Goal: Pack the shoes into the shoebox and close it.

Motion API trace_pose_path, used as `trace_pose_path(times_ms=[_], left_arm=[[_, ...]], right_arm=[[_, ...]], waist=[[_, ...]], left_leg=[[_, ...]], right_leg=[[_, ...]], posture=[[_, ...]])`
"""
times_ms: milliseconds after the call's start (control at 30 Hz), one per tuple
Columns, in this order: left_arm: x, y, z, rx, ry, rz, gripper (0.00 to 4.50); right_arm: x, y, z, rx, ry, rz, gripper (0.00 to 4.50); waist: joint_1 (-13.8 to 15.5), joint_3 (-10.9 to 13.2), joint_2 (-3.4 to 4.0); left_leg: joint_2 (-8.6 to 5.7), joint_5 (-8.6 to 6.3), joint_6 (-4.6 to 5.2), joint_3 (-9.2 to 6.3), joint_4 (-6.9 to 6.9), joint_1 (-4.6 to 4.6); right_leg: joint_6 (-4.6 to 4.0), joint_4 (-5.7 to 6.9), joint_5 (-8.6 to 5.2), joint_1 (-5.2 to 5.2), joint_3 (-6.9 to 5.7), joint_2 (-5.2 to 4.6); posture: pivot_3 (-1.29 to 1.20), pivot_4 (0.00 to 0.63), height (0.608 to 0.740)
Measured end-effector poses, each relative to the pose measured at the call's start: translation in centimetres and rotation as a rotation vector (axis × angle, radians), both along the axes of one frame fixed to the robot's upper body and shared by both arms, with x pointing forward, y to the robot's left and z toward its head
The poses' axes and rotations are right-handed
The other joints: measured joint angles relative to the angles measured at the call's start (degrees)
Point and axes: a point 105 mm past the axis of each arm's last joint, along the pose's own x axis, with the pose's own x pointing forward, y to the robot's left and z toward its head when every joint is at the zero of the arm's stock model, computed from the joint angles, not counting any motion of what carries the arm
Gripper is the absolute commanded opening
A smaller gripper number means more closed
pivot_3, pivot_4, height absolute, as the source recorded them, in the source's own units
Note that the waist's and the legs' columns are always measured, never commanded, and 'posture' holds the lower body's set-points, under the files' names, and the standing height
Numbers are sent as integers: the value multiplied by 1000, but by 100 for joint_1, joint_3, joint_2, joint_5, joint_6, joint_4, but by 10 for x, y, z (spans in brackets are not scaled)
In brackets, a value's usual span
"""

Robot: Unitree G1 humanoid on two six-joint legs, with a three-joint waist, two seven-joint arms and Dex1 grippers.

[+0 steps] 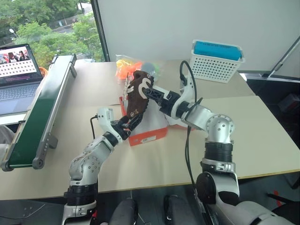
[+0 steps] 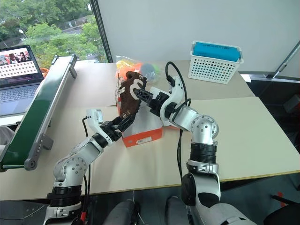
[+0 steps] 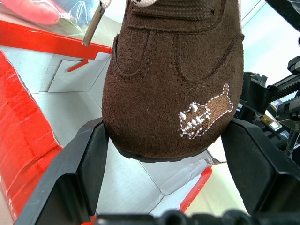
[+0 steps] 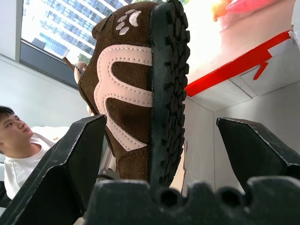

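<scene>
My left gripper is holding the shoe upright by its lower end, so next my right gripper grips the shoe's middle (image 1: 136, 97) before it lays the shoe in the shoebox.
A dark brown shoe (image 1: 136, 96) with white curved markings stands on end above the open orange-red shoebox (image 1: 149, 134) at the table's middle. My left gripper (image 1: 130, 121) is shut on the shoe's toe from below; in the left wrist view the toe (image 3: 173, 84) sits wedged between both black fingers (image 3: 79, 164), over the box's white inside (image 3: 65, 108). My right gripper (image 1: 146, 89) reaches in from the right at the shoe's upper end. Its fingers (image 4: 70, 159) stand wide open on either side of the shoe's sole (image 4: 166, 93), with gaps on both sides.
A clear bag of orange and pink items (image 1: 127, 65) lies just behind the box. A white mesh basket (image 1: 216, 63) with a blue block stands at the back right. A long green conveyor (image 1: 40, 112) and a laptop (image 1: 16, 70) are at left. A person (image 4: 18, 150) sits beyond.
</scene>
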Motion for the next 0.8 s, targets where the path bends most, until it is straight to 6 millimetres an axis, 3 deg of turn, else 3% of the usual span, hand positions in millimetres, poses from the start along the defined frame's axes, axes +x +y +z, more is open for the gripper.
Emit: trace_pose_path(times_ms=[67, 433, 800], left_arm=[[-1, 0, 0, 1, 0, 1, 3334], [-4, 2, 1, 8, -5, 9, 3334], [-4, 3, 3, 10, -15, 13, 3334]], right_arm=[[0, 1, 0, 2, 1, 3, 3804], [-1, 4, 0, 11, 1, 13, 70], [-3, 7, 2, 41, 1, 25, 70]], waist=[[-2, 0, 0], [2, 0, 0], [1, 0, 0]], left_leg=[[2, 0, 0, 1, 0, 0], [2, 0, 0, 3, 0, 0], [5, -1, 1, 8, 0, 1]], right_leg=[[-1, 0, 0, -1, 0, 1], [0, -1, 1, -1, 3, 1], [0, -1, 1, -2, 7, 4]], posture=[[0, 150, 740], [0, 150, 740], [0, 150, 740]])
